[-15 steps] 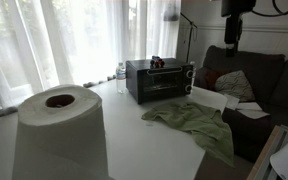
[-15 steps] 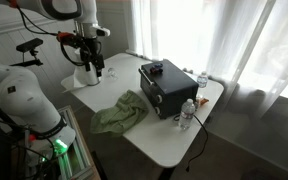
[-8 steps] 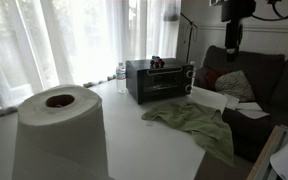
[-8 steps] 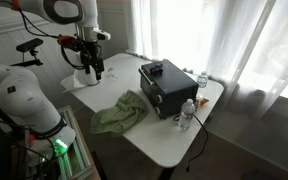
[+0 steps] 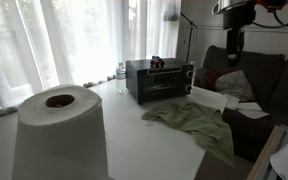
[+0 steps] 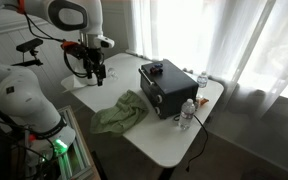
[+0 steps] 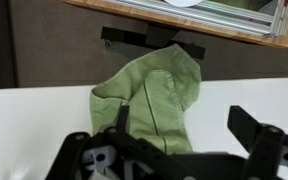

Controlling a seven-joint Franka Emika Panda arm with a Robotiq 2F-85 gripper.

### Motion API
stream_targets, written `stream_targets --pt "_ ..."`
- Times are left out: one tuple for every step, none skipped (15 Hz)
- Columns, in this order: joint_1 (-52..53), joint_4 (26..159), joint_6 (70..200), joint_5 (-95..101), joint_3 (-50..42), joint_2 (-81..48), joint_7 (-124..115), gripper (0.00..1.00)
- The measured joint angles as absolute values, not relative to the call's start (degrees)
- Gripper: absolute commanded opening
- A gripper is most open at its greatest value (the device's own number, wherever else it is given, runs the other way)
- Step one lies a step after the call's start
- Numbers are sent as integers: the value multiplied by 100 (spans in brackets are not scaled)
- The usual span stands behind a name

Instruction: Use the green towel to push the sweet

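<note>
The green towel has a raised fold (image 5: 197,120) (image 7: 158,113) in its middle, between its oven end and its end over the table's edge. Next, my gripper closes on that fold.
The green towel (image 5: 191,124) lies crumpled on the white table (image 5: 134,135) in front of a black toaster oven (image 5: 159,79). It also shows in an exterior view (image 6: 119,113) and in the wrist view (image 7: 156,95). My gripper (image 6: 94,74) hangs above the table's far end, over the towel, and it shows high up in an exterior view (image 5: 234,48). In the wrist view the gripper (image 7: 184,135) is open and empty, with the towel below its left finger. A small dark thing (image 5: 156,61) sits on the oven; I cannot tell if it is the sweet.
A large paper roll (image 5: 59,135) fills the near foreground. Two water bottles (image 6: 202,82) (image 6: 188,114) stand by the oven (image 6: 164,88). White paper (image 5: 209,98) lies beside the towel. A dark sofa (image 5: 259,80) stands past the table edge.
The gripper has come down a little and shifted slightly toward the towel. The towel and the other things have not moved.
</note>
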State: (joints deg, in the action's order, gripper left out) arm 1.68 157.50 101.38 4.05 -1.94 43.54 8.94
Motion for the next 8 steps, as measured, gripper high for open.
stream_targets --pt "139 15750 10194 409 -267 4278 923 100" --pt "109 15750 10271 409 -332 4180 937 100" --pt "79 15751 10384 409 -386 4057 940 100" --pt "50 15754 10568 409 -422 3902 939 100" --pt "12 15758 10806 409 -436 3719 911 100" --pt "-25 15762 11070 409 -438 3507 871 100" --pt "-59 15767 11368 409 -436 3265 801 100" --pt "-83 15773 11673 410 -431 2996 711 100"
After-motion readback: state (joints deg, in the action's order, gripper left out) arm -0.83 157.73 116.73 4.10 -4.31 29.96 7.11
